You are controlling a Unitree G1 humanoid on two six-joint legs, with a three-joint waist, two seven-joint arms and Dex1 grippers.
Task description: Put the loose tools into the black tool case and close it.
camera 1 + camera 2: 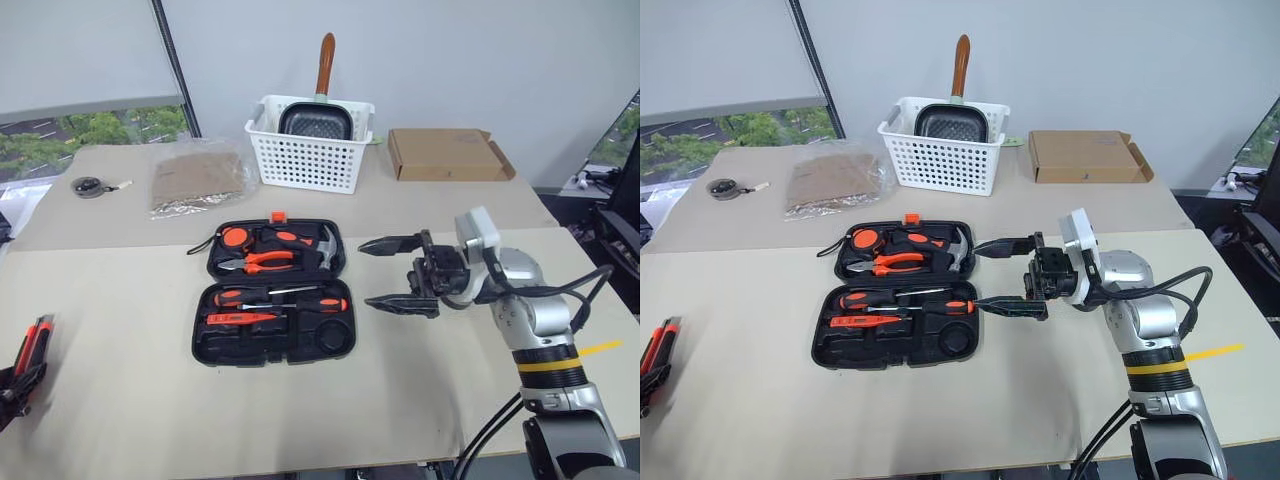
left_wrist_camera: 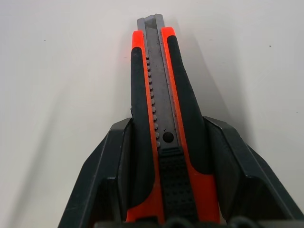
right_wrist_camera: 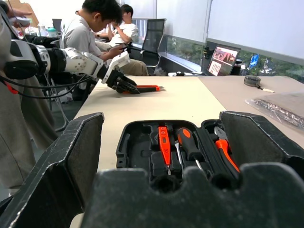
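My left gripper needs to release the utility knife in the black tool case's empty near slot (image 1: 260, 346), next to the orange tester.
The red-and-black utility knife (image 2: 161, 95) lies flat on the table at the near left edge, and my left gripper (image 2: 166, 130) is shut on its handle from both sides. The black tool case (image 1: 240, 345) lies open at the table's middle. Its recesses hold two orange-and-black screwdrivers (image 1: 300, 300), an orange tester (image 1: 240, 318), pliers and a hammer. To the right of the case, above the table, my right gripper (image 1: 365, 274) stands open with nothing between its fingers, which point at the case. A small grey tape roll (image 1: 88, 186) rests at the far left on the back table.
A white slotted basket (image 1: 305, 155) with a pan stands behind the case. A cardboard box (image 1: 445, 155) lies to the basket's right and a plastic bag of brown material (image 1: 195, 180) to its left. People sit beyond the table's left end (image 3: 95, 28).
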